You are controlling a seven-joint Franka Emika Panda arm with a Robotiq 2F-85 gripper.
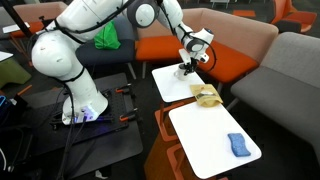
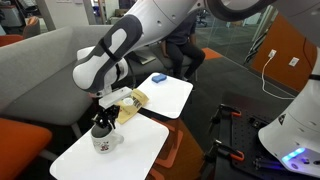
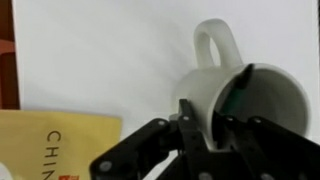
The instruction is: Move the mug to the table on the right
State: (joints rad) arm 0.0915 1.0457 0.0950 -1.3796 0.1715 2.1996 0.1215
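Note:
Next, I release the mug near the second white table's corner point(image 1: 184, 114), across from the yellow packet.
A white mug point(image 2: 106, 141) with a dark print stands on a small white table point(image 2: 140, 155), also seen in an exterior view point(image 1: 185, 71). My gripper point(image 2: 103, 123) comes down on it from above. In the wrist view the mug point(image 3: 235, 85) has its handle pointing away. One finger of the gripper point(image 3: 205, 125) lies against the outside of the wall and the other is inside the rim, so the jaws are shut on the mug's wall. The mug's base appears to rest on the table.
A yellow packet point(image 2: 130, 103) point(image 1: 207, 95) point(image 3: 55, 140) lies at the table's edge beside the mug. A second white table point(image 1: 205, 135) point(image 2: 180, 95) adjoins it and carries a blue object point(image 1: 237, 145) point(image 2: 158, 77). Orange and grey sofas surround both tables.

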